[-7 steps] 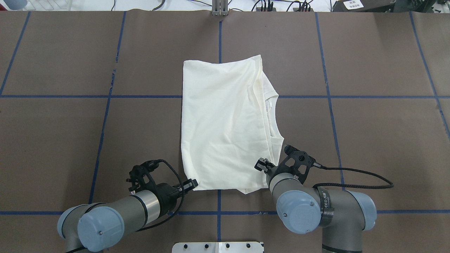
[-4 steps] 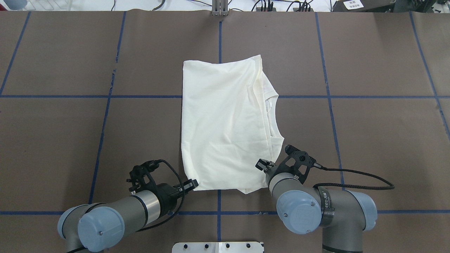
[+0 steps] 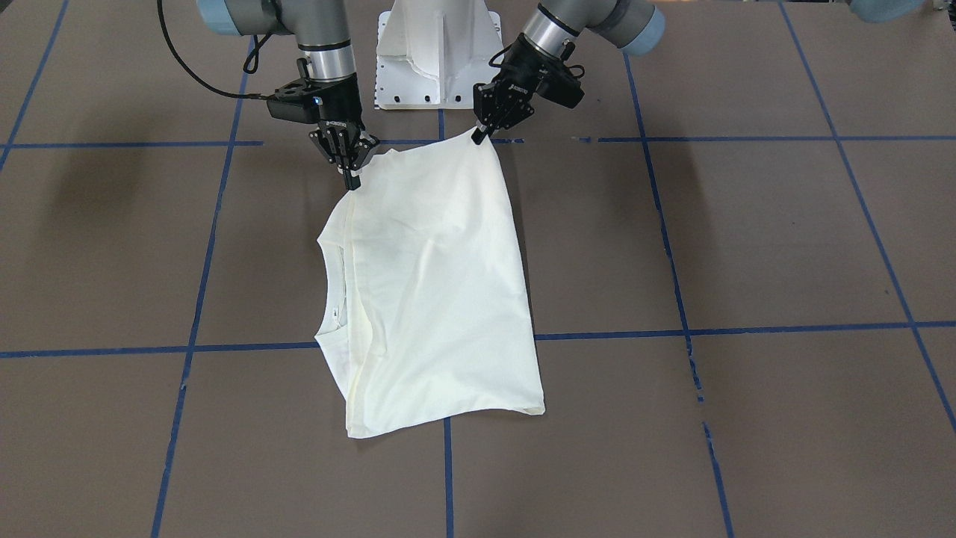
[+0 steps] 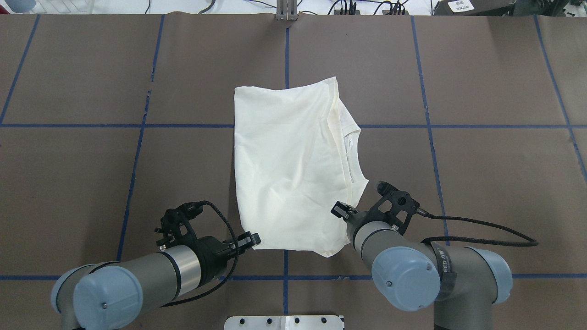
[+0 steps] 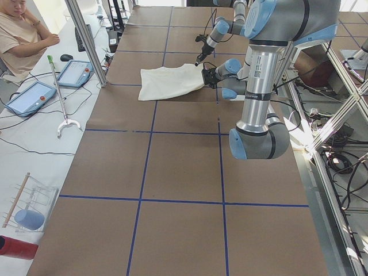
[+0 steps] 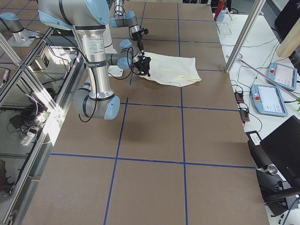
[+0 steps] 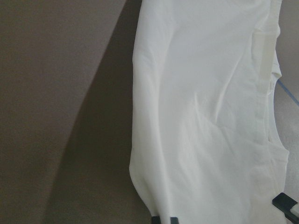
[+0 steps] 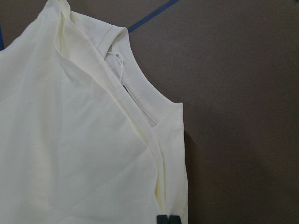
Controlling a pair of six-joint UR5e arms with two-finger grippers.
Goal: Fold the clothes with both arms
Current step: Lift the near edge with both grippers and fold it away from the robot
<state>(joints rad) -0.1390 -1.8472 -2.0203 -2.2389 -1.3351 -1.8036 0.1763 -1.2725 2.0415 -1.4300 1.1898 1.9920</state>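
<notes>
The robot's left gripper will release the shirt's corner, now held a little off the table, folded over its far part [image 3: 526, 202], just past the near blue tape line.
The clothes are one cream T-shirt [image 4: 284, 160], folded into a tall rectangle with its plain side up. Its neck opening [image 4: 352, 153] faces the right. No print shows. My left gripper [image 3: 478, 134] is shut on the shirt's near left corner. My right gripper [image 3: 351, 179] is shut on the near right corner by the collar. Both corners are held a little off the table, while the far part of the shirt [image 3: 441, 336] lies flat. In each wrist view the cloth [image 7: 205, 116] [image 8: 70, 140] runs away from shut fingertips at the bottom edge.
The white pedestal base [image 3: 437, 52] stands between the arms at the near edge. Blue tape lines [image 4: 286, 46] cross the brown table cover. A seated person [image 5: 23, 34] and tablets [image 5: 31, 98] are beyond the far edge.
Both arms have moved up with the corners held. The shirt has slid slightly nearer and to the left, and its near edge has risen.
</notes>
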